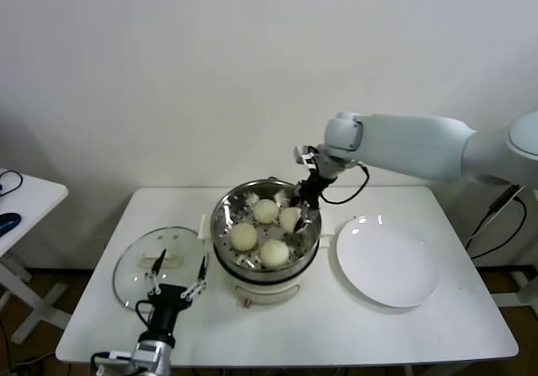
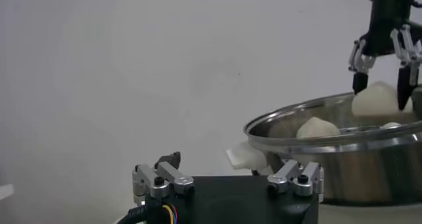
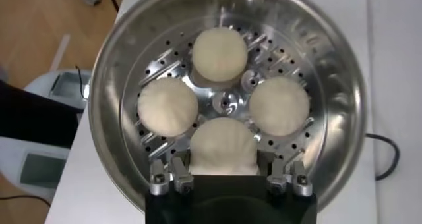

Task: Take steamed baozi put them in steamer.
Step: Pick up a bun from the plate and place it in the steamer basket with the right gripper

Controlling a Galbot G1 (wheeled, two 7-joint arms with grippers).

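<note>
I should let go of the baozi with my right gripper on the steamer tray's free spot (image 1: pixel 294 227) (image 3: pixel 223 162) that is nearest the white plate.
The steamer (image 1: pixel 224 218) stands mid-table, a shiny steel pot with a perforated tray (image 3: pixel 227 102). Three steamed baozi lie on the tray (image 3: pixel 219 53) (image 3: pixel 167 106) (image 3: pixel 279 105). A fourth baozi (image 3: pixel 223 146) is pinched between the fingers of my right gripper (image 3: pixel 224 170), its sides pressed in. In the left wrist view this baozi (image 2: pixel 376 100) shows above the pot's rim, higher than the others. From the head view my right gripper (image 1: pixel 300 217) reaches down into the pot's right side. My left gripper (image 1: pixel 177 277) hangs open in front of the steamer's left, holding nothing.
A round glass lid (image 1: pixel 139 262) lies flat on the table left of the steamer, just behind my left gripper. A bare white plate (image 1: pixel 388 262) sits to the steamer's right. A small side table (image 1: pixel 29 198) stands off to the far left.
</note>
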